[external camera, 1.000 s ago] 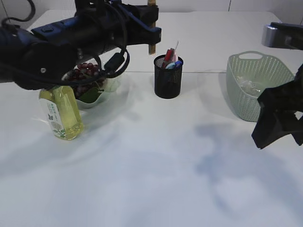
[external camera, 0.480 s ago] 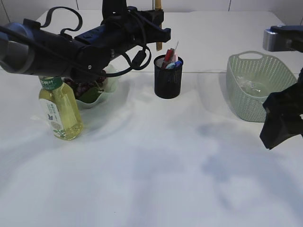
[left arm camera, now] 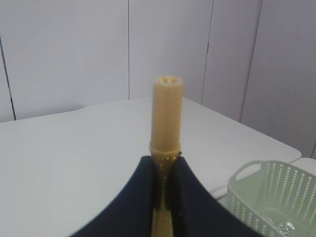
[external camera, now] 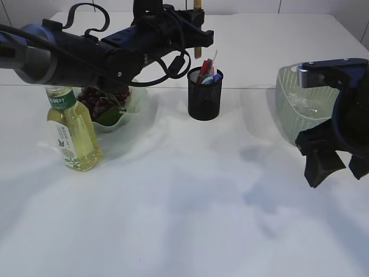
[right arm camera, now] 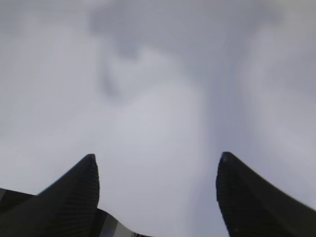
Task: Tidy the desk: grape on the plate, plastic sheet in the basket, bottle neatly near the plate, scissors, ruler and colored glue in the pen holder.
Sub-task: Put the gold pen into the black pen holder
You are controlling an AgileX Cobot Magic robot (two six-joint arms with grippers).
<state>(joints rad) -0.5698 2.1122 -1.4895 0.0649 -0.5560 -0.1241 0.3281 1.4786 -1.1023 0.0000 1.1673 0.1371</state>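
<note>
The robot's left gripper will release the yellow colored glue next to the red scissors' handles inside the black mesh pen holder (external camera: 204, 87).
My left gripper (external camera: 198, 39) is shut on a yellow stick of colored glue (external camera: 198, 7), held upright just above and behind the left rim of the black mesh pen holder (external camera: 204, 98). The left wrist view shows the colored glue (left arm camera: 167, 113) with its cream cap sticking up from my left gripper (left arm camera: 165, 160). Red scissors handles (external camera: 205, 66) poke out of the holder; I cannot pick out the ruler. Grapes (external camera: 99, 101) lie on the plate (external camera: 137, 107). The bottle (external camera: 72, 130) stands upright in front of it. The plastic sheet (external camera: 304, 105) lies in the basket (external camera: 288, 115). My right gripper (right arm camera: 157, 158) is open and empty.
The right arm (external camera: 334, 138) hangs low over the table in front of the basket and hides its right part. The left arm (external camera: 104, 49) stretches over the plate and the bottle's cap. Bare white tabletop (external camera: 184, 202) fills the near half.
The left arm has carried the glue to the right, from left of the pen holder to just above its rim. The right arm has swung left in front of the basket.
</note>
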